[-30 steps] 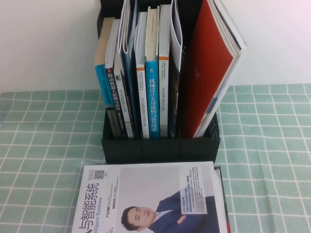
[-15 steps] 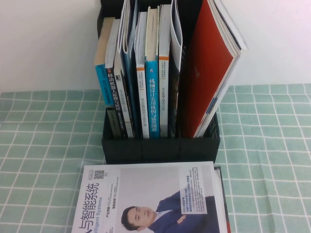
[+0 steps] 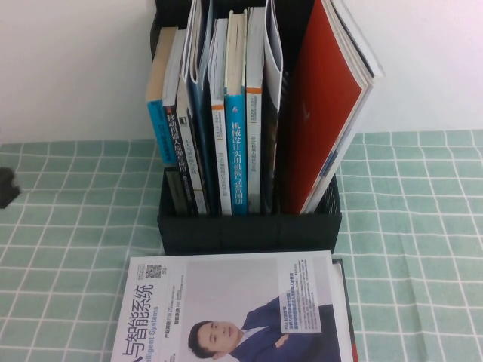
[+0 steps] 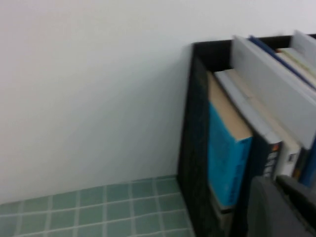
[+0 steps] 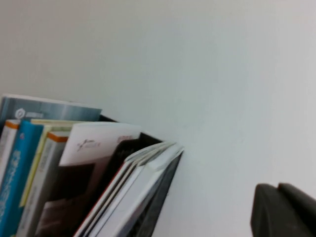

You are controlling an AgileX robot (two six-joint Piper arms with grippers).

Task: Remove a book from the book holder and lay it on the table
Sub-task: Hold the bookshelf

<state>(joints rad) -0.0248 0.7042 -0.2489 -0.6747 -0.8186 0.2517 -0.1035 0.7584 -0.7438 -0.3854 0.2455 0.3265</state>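
Next, I close my right gripper on the middle of the white spine (image 3: 346, 143) (image 5: 132, 203) of the outermost book, which leans beside the red-covered magazine in the black book holder.
The black book holder (image 3: 249, 230) stands upright at the back middle of the green grid table (image 3: 68, 234), full of upright books. A tall thin magazine (image 3: 198, 53), white on one side and blue on the other, stands in a left-middle slot; its cover art is hidden. My left gripper (image 3: 6, 187) shows at the far left edge, high over the cloth and well left of the holder. In the left wrist view its fingers (image 4: 276, 180) are together, empty, facing the holder's left wall (image 4: 195, 148). My right gripper (image 5: 277, 186) is shut, empty, raised to the right of the holder (image 5: 160, 197).
A red-covered magazine (image 3: 324, 105) leans in the rightmost slot. A white magazine showing a man in a blue suit (image 3: 234, 313) lies flat in front of the holder. A white wall stands behind. Bare cloth lies on both sides of the holder.
My left gripper has come into the high view at the far left edge. The books and the holder have not moved.
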